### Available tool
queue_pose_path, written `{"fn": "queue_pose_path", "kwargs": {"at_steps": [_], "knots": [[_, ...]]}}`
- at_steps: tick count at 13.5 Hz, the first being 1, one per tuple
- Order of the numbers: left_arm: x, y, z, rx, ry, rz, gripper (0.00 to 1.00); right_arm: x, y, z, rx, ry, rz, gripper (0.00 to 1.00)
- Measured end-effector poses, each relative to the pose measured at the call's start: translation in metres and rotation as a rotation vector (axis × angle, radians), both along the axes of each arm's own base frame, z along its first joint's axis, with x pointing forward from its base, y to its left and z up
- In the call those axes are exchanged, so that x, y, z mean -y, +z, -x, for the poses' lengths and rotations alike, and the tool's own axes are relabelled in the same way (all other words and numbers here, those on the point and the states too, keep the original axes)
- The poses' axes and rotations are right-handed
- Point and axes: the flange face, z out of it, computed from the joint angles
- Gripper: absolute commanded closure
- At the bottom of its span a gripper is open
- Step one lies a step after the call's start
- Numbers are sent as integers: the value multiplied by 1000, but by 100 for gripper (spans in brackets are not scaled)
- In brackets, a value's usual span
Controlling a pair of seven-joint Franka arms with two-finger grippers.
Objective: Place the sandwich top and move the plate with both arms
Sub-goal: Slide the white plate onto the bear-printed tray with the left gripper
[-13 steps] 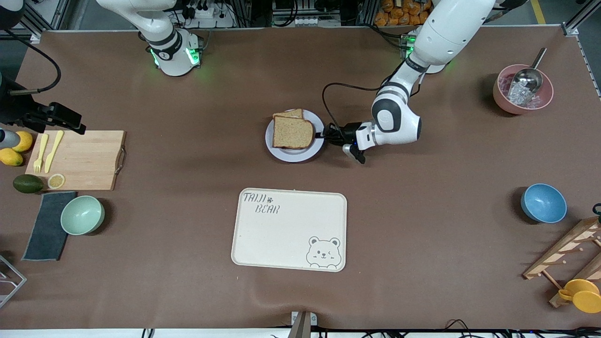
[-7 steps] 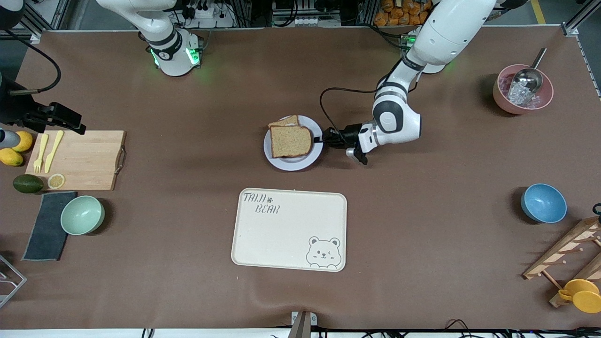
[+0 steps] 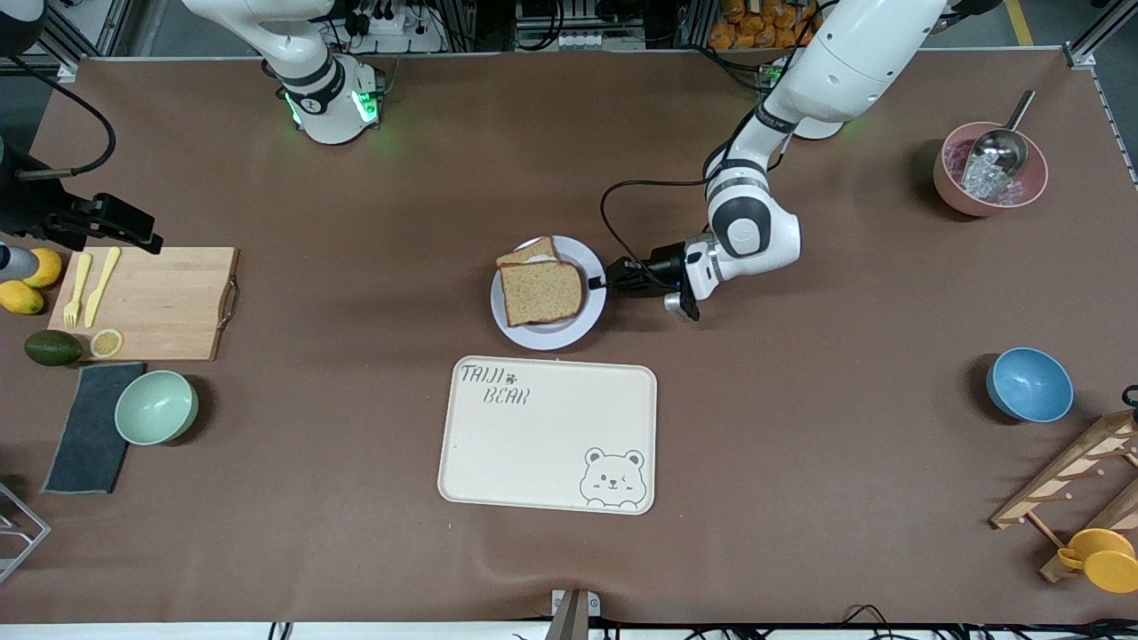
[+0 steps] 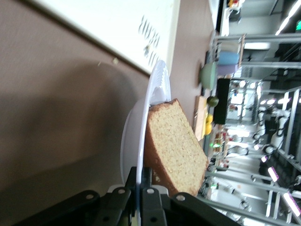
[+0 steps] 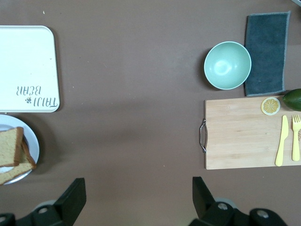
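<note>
Next, I release the pale plate from my left gripper on the cream bear tray, between the tray's lettering and the bear face [image 3: 534,428] [image 4: 135,5].
The pale plate [image 3: 569,333] sits mid-table, just farther from the front camera than the cream bear tray [image 3: 551,444]. On it lies the sandwich top [image 3: 540,293], a bare brown slice covering a second slice whose corner [image 3: 526,253] peeks out. My left gripper [image 3: 597,284] is shut on the plate's rim at the side toward the left arm's end. The left wrist view shows the rim [image 4: 141,136] pinched between the fingers of the left gripper [image 4: 140,181], with the sandwich top [image 4: 176,146] beside them. My right gripper [image 5: 137,190] hangs open high over bare table.
A wooden cutting board [image 3: 151,302] with yellow cutlery, a green bowl [image 3: 156,407] and a grey cloth [image 3: 89,427] lie toward the right arm's end. A pink bowl with a scoop [image 3: 989,169], a blue bowl [image 3: 1029,384] and a wooden rack [image 3: 1076,480] lie toward the left arm's end.
The left gripper has carried the plate and sandwich toward the tray, nearer the front camera and slightly toward the right arm's end. The right arm has not moved.
</note>
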Motion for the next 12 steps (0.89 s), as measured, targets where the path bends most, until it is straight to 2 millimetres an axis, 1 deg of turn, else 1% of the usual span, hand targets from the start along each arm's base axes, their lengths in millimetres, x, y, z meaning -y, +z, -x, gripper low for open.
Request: {"fn": "queue_pose_path", "kwargs": {"at_steps": [3, 7, 8, 10, 12], "knots": [[2, 14, -20, 4, 87, 57, 100, 0, 0, 0, -2, 0, 0, 0], [13, 43, -54, 26, 199, 142, 100, 0, 0, 0, -2, 0, 0, 0], [14, 47, -61, 31, 220, 153, 100, 0, 0, 0, -2, 0, 0, 0], [12, 51, -78, 36, 264, 142, 100, 0, 0, 0, -3, 0, 0, 0], [13, 52, -99, 33, 317, 120, 100, 0, 0, 0, -3, 0, 0, 0]]}}
